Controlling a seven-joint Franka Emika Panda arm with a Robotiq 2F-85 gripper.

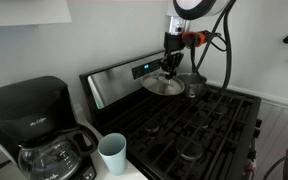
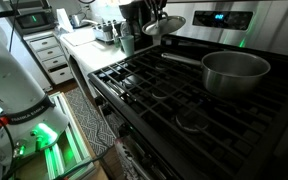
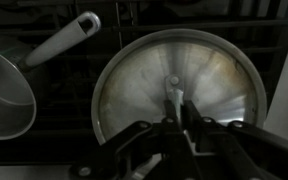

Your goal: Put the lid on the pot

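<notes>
My gripper needs to let go of the lid flat on the open rim of the steel pot [image 1: 191,78]. The lid will then cover the pot's opening.
The lid [image 3: 209,75] is a flat round silvery disc with an arched metal handle. My gripper [image 3: 174,108] is shut on that handle and holds the lid in the air above the black stove. In both exterior views the lid [image 1: 162,86] [image 2: 165,24] hangs tilted under the gripper [image 1: 170,68], near the stove's back panel. The pot [image 2: 235,72] is a shiny steel pot with a long handle and stands open on a burner grate. It lies beside the lid, not under it, and shows at the left edge of the wrist view [image 3: 4,95] and in an exterior view [image 1: 195,86].
The stove has black grates [image 1: 199,125] and a steel back panel with a lit display [image 2: 212,17]. A black coffee maker with a glass carafe [image 1: 39,130] and a pale blue cup [image 1: 112,152] stand on the counter beside the stove.
</notes>
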